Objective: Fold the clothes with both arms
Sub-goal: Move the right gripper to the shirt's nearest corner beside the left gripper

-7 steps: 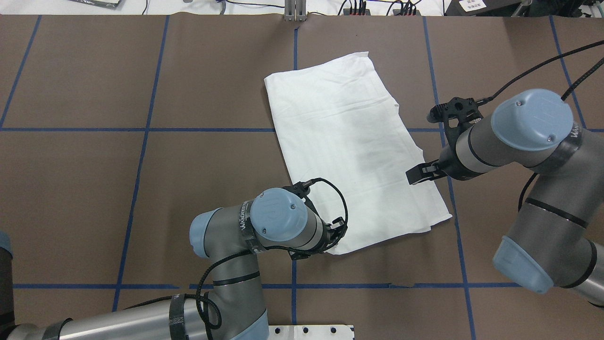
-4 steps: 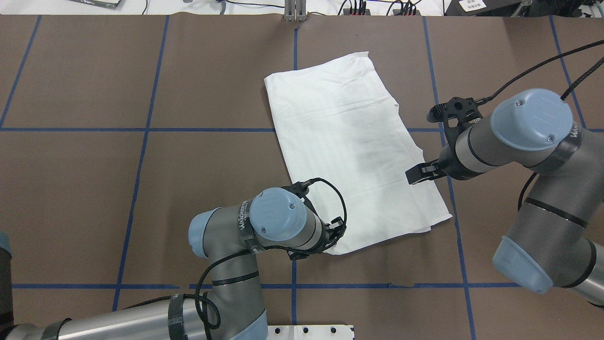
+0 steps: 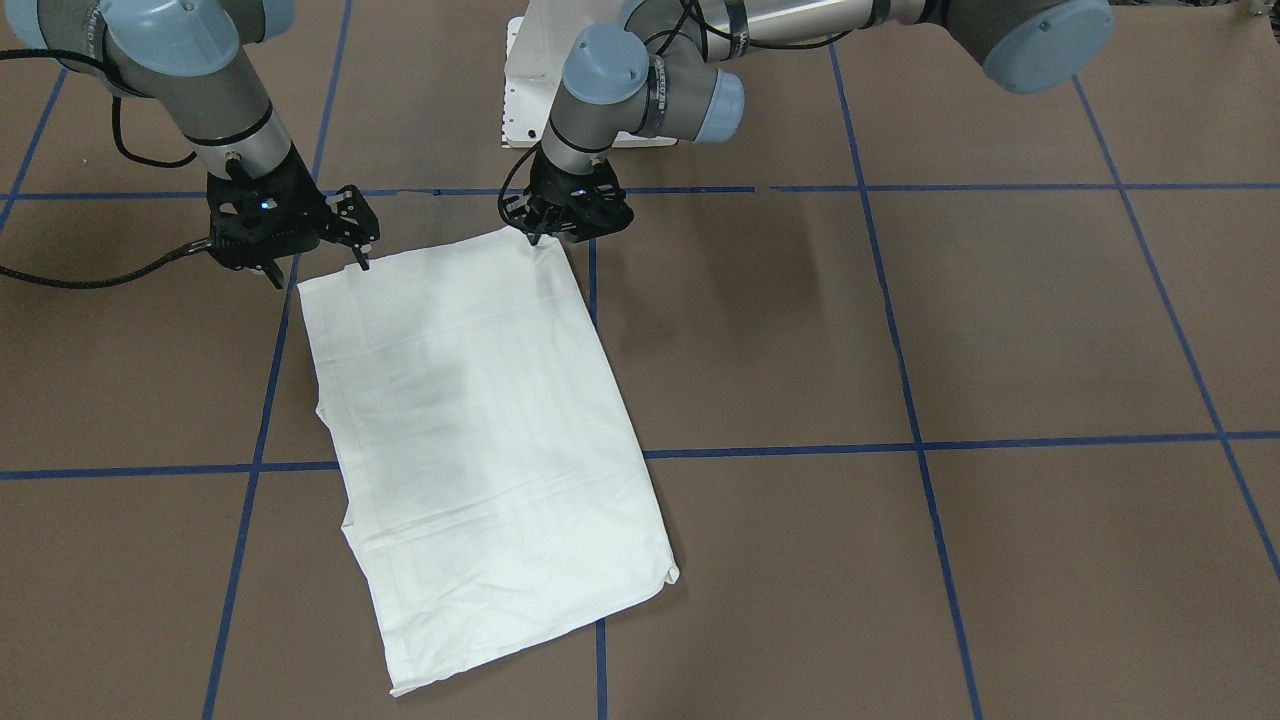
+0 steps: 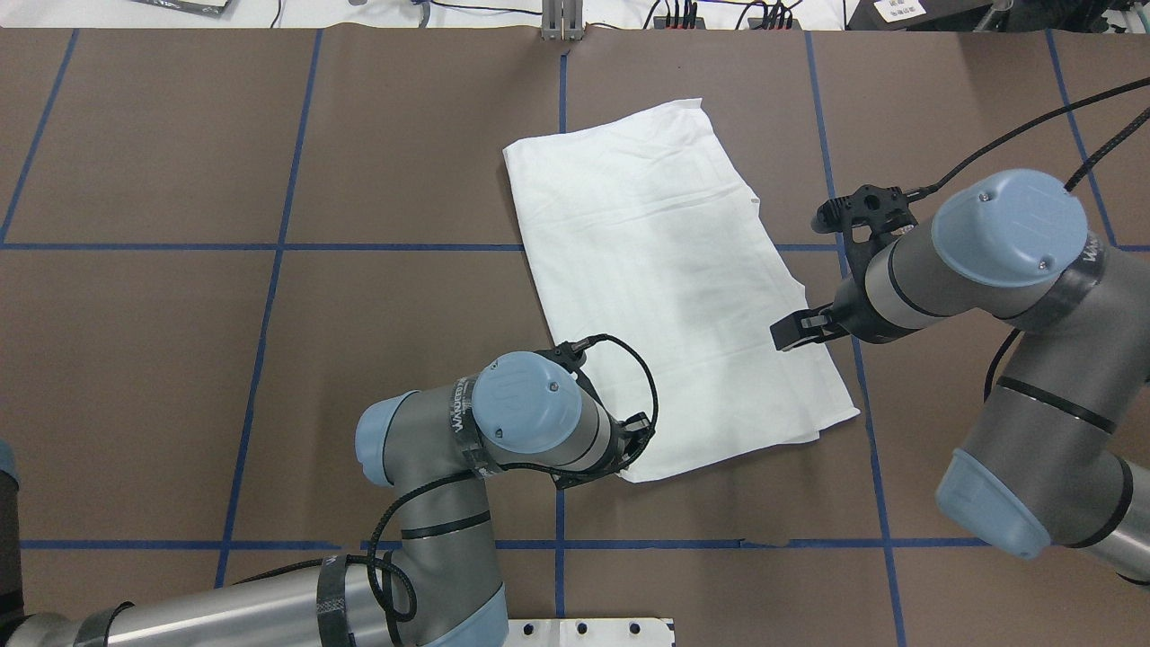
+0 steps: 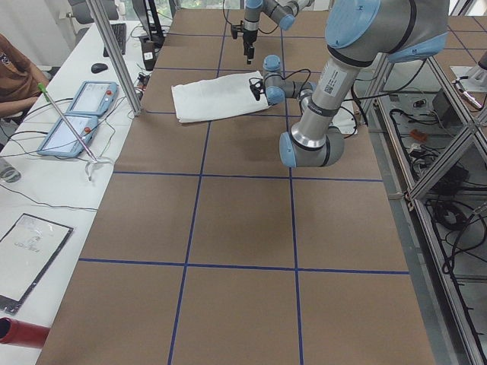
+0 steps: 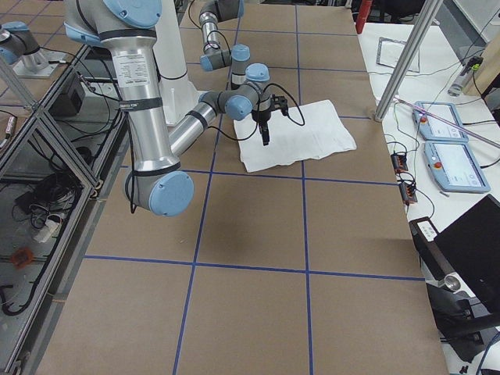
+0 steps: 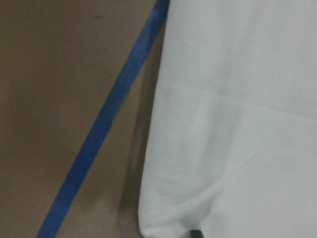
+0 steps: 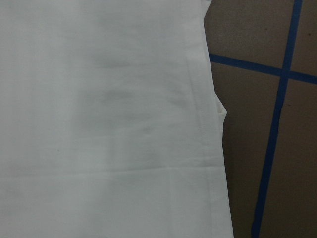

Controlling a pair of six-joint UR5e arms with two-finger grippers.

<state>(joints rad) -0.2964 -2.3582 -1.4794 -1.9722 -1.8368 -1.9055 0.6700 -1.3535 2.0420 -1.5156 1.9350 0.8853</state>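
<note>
I should close my right gripper on the white cloth at its near edge point(image 3: 357, 268), just in from the corner that is farther from my left gripper.
The white shirt point(image 3: 480, 430) lies folded into a long rectangle, slanted across the brown table point(image 4: 162, 359); its print and collar are hidden. My left gripper point(image 3: 540, 236) is down at the shirt's near corner on my left side. In the left wrist view that corner point(image 7: 198, 208) is puckered against a dark fingertip, so the gripper looks shut on it. My right gripper point(image 3: 318, 265) is open at the other near corner. One finger point(image 4: 791, 332) is over the shirt's edge. In the right wrist view, the hem point(image 8: 200, 129) lies flat.
Blue tape lines point(image 4: 269, 270) grid the table. The white pedestal base point(image 3: 520, 90) stands at the table's robot side. Two touch panels point(image 5: 76, 114), a metal pole point(image 5: 114, 53) and a seated person point(image 5: 15, 68) are at the operators' side.
My left arm has stayed at the shirt's corner. The right arm has stayed in place. The shirt has not moved.
</note>
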